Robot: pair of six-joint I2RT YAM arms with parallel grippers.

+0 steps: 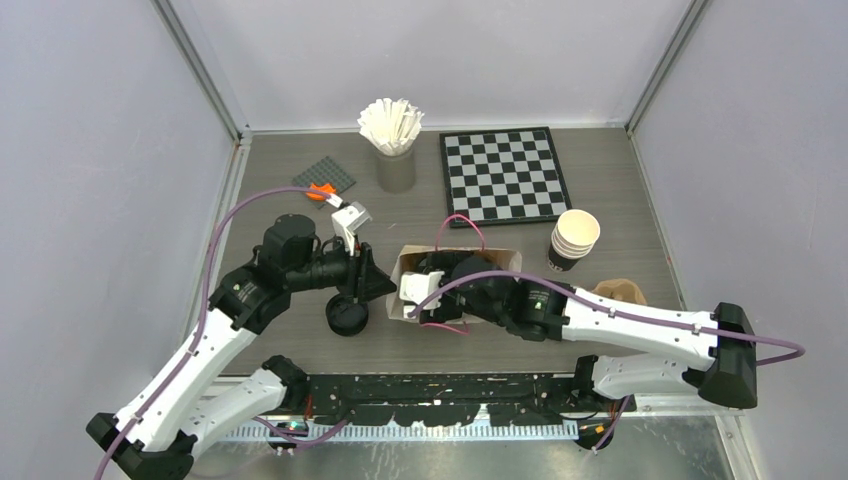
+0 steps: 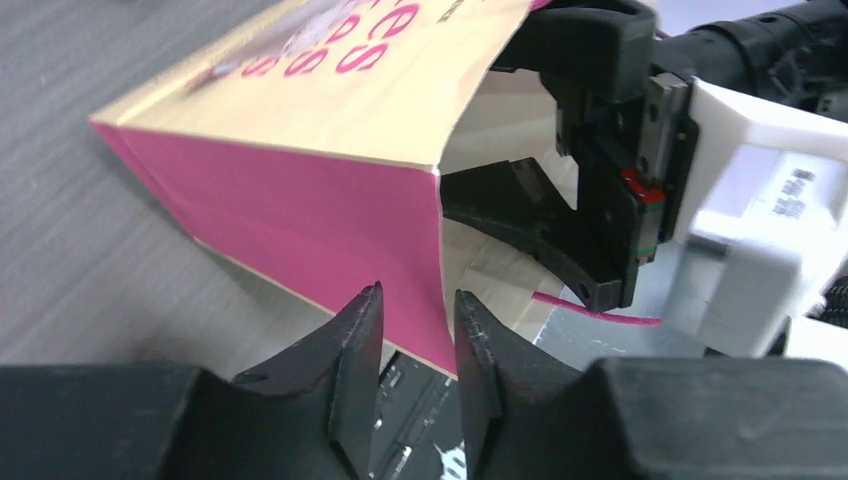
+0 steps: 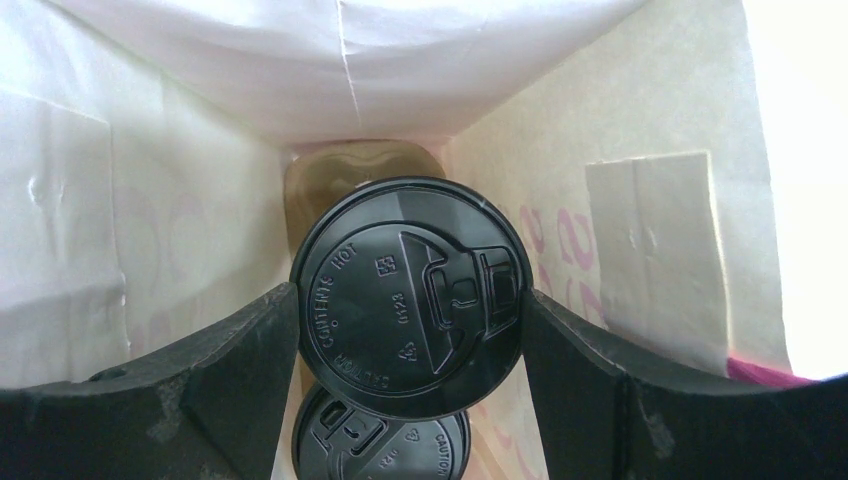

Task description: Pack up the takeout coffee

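Observation:
The bag's pink edge is loose at my left gripper's fingers, so I need to pinch that pink edge (image 2: 449, 330) and hold the bag steady before my right gripper lowers the coffee.
In the right wrist view my right gripper (image 3: 410, 294) reaches into the cream paper bag (image 3: 640, 190). Its fingers press both sides of a takeout coffee's black lid (image 3: 410, 270), shut on it. Just below lies the lid of a second takeout coffee (image 3: 385, 445). From above, the bag (image 1: 500, 262) stands mid-table with the right gripper (image 1: 432, 290) in its mouth. My left gripper (image 2: 418, 295) is at the bag's pink side (image 2: 300, 210), near the mouth edge. Its jaws stand slightly apart, and the paper edge lies between the tips, not pinched.
A round black lid (image 1: 347, 317) sits on the table under the left gripper; I cannot tell whether a cup is beneath it. A stack of paper cups (image 1: 575, 238) and a brown pulp carrier (image 1: 620, 292) stand right of the bag. Behind are a chessboard (image 1: 505, 175), a stick holder (image 1: 393, 135) and a grey plate (image 1: 325, 178).

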